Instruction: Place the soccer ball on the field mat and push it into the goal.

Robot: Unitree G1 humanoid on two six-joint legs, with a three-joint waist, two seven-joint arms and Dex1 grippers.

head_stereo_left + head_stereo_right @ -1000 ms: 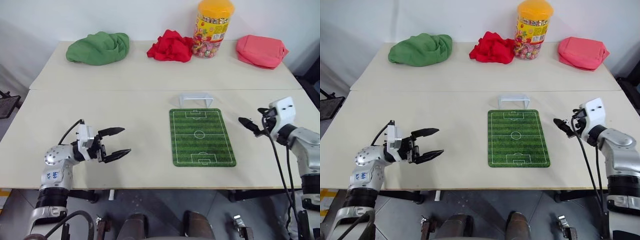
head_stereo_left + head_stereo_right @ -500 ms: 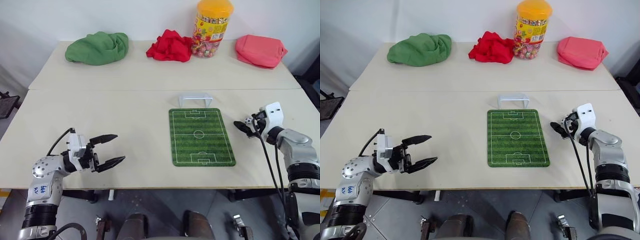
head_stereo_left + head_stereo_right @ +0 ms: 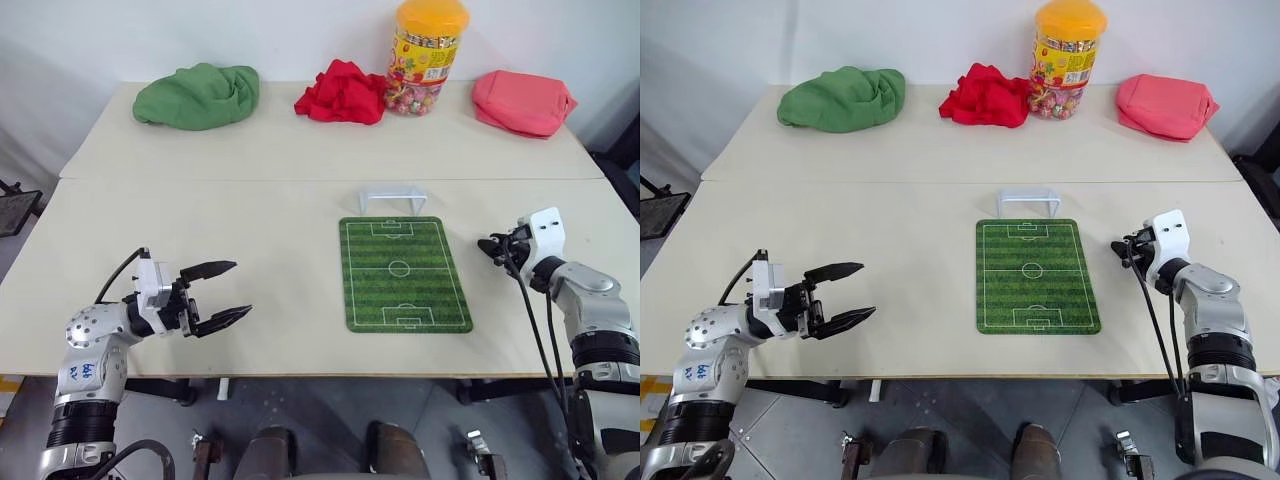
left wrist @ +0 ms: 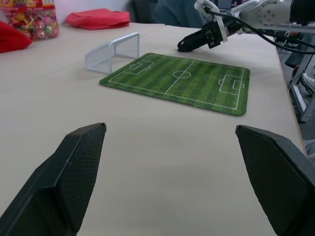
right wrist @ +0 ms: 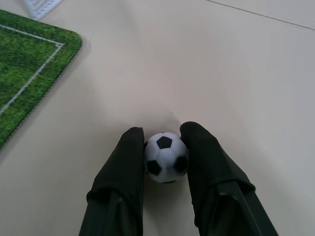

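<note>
The soccer ball, now held low over the table, will be put down by my right gripper inside the white box at the field mat's near end (image 3: 406,314).
The soccer ball (image 5: 166,156), white with black patches, sits pinched between the two black fingers of my right gripper (image 3: 490,246), which is shut on it low over the table, just right of the field mat (image 3: 400,272). The mat is green and striped, with white pitch lines, and lies flat at centre right. The white goal (image 3: 391,198) stands at the mat's far edge. My left gripper (image 3: 242,289) hovers open and empty over the bare table at the near left, far from the mat.
Along the back of the table lie a green cloth (image 3: 197,96), a red cloth (image 3: 340,92), a yellow-lidded candy jar (image 3: 427,55) and a pink pouch (image 3: 522,100). A seam runs between the two tabletops.
My right gripper has sunk a little and closed from wide open onto the soccer ball. The left gripper stays open.
</note>
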